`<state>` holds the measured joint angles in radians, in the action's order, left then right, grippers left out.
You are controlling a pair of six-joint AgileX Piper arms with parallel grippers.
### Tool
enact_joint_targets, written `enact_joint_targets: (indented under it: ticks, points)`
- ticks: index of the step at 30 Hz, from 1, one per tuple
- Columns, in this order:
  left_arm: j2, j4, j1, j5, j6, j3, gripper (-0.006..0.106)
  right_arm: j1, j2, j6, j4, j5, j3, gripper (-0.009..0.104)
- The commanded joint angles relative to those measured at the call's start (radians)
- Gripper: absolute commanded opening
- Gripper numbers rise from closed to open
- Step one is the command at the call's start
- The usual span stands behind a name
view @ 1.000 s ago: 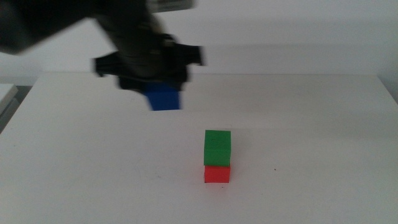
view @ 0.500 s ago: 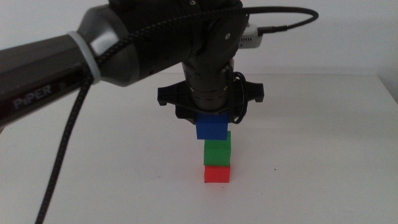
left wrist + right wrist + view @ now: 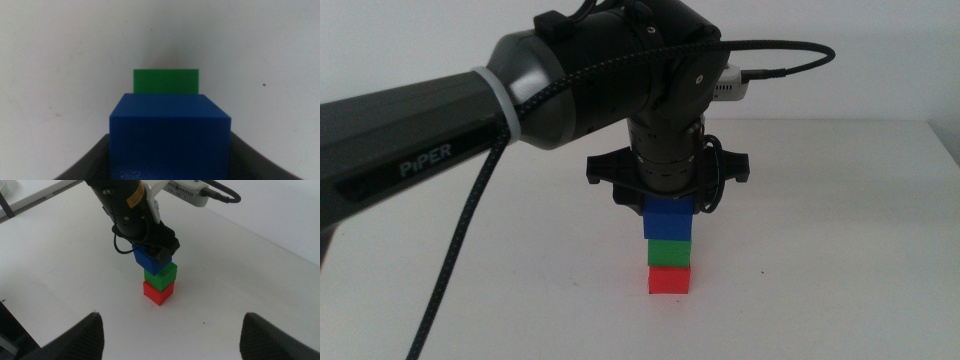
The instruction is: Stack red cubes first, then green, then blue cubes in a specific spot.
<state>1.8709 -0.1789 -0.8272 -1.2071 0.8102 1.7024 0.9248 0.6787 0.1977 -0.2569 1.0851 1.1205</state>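
Observation:
My left gripper should set the blue cube squarely on top of the green cube (image 3: 673,217) (image 3: 166,101) and let go, to cap the stack.
A red cube (image 3: 669,281) sits on the white tabletop spot (image 3: 740,285) with a green cube (image 3: 669,251) stacked squarely on it. My left gripper (image 3: 668,203) reaches straight down from above, shut on the blue cube (image 3: 668,218), whose underside is still a little above the green cube's top. In the left wrist view the blue cube (image 3: 170,130) fills the space between the jaws, with the green cube (image 3: 166,81) showing just beyond it. The right wrist view shows blue (image 3: 149,260), green (image 3: 164,275) and red (image 3: 159,293) from a distance. My right gripper (image 3: 172,330) waits open, well back from the stack.
The left arm's thick body and black cable (image 3: 460,240) cross the left half of the middle view. A tiny black mark (image 3: 761,272) lies right of the stack. The table's far edge (image 3: 840,122) runs behind the arm.
My left gripper carried the blue cube from the back left over to the stack, then lowered it to just above the green cube. The red and green cubes have not moved.

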Motion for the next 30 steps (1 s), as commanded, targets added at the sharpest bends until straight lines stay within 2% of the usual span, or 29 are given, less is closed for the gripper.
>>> enact_joint_targets:
  ticks: [1, 7, 30]
  points:
    - [0.007, 0.008, 0.010, 0.014, 0.000, 0.008, -0.002, 0.002, -0.004, -0.012, -0.006, -0.009, -0.002, 0.087]
    - [0.027, 0.047, 0.031, 0.039, -0.040, 0.008, -0.002, 0.002, -0.004, -0.012, -0.006, -0.009, -0.002, 0.087]
    - [0.048, 0.081, 0.050, 0.054, -0.056, 0.006, -0.002, 0.002, -0.004, -0.012, -0.006, -0.009, -0.002, 0.087]
